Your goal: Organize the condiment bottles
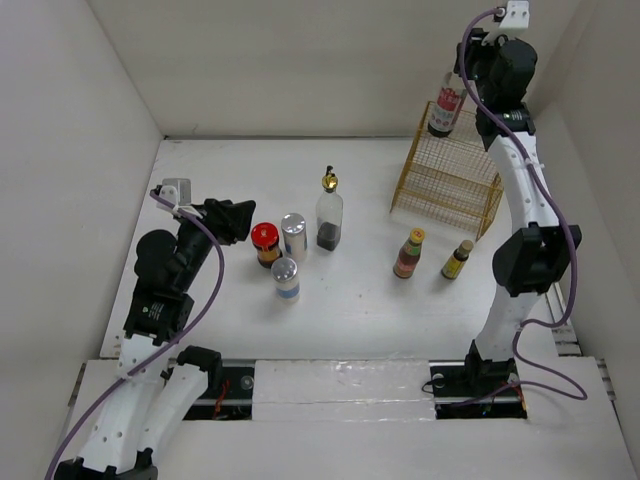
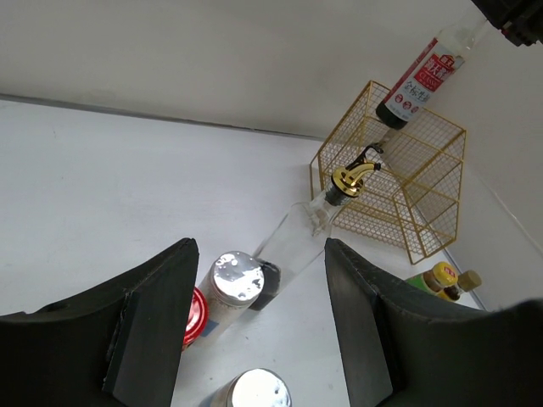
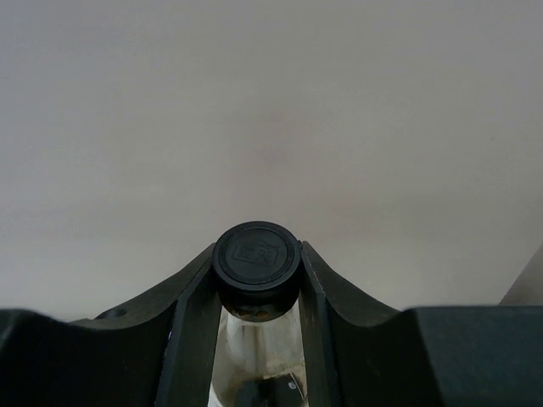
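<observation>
I should use my right gripper to set the clear red-label bottle, now held high over the basket, down in the yellow wire basket's back corner [image 1: 422, 170] toward the gold-spout bottle.
My right gripper [image 1: 478, 75] is shut on the neck of a tall clear bottle with a red label [image 1: 444, 106], held high over the yellow wire basket [image 1: 447, 180]; its black cap [image 3: 255, 254] sits between the fingers. My left gripper [image 1: 245, 218] is open, just left of the red-lidded dark jar [image 1: 265, 243]. Two silver-capped shakers [image 1: 293, 236] [image 1: 286, 279] and a tall clear bottle with a gold spout [image 1: 329, 210] stand mid-table. A yellow-capped red bottle [image 1: 409, 253] and a small dark bottle [image 1: 457, 260] stand near the basket's front. In the left wrist view a shaker [image 2: 231, 284] lies between the jaws.
White walls enclose the table on the left, back and right. The basket stands at the back right, close to the right arm's upright links [image 1: 525, 250].
</observation>
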You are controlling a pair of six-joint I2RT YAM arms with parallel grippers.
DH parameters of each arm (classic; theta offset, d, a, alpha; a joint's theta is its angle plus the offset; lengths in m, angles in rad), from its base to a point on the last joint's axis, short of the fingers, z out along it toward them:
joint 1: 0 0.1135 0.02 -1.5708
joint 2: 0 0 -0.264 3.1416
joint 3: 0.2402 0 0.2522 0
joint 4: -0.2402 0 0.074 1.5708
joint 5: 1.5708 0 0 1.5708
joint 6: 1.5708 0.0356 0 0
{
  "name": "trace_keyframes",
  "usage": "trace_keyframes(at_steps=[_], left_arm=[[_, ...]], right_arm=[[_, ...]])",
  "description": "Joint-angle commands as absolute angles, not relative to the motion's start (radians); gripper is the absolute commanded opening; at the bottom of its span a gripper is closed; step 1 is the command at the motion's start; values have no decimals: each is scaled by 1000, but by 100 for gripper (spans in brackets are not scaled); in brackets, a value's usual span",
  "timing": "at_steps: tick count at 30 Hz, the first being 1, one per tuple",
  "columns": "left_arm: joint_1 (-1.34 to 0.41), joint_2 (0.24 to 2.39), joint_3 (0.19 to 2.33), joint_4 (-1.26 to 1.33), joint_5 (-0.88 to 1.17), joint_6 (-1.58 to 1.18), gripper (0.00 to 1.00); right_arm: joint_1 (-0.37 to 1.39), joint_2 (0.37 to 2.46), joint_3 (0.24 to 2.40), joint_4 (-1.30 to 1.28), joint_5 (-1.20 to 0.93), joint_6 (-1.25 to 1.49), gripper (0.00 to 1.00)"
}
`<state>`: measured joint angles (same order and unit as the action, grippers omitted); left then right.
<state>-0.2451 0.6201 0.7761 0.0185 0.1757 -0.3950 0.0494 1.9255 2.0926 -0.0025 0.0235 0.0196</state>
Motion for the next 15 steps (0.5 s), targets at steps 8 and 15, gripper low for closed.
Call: trace_keyframes(at_steps=[8,15], left_arm=[[-244,626,775,74,189,-399,57],[-244,635,775,74,189,-399,57]], right_arm=[[35,1884,1988,230,41,20,0],[44,1926,2017,322,130,20,0]])
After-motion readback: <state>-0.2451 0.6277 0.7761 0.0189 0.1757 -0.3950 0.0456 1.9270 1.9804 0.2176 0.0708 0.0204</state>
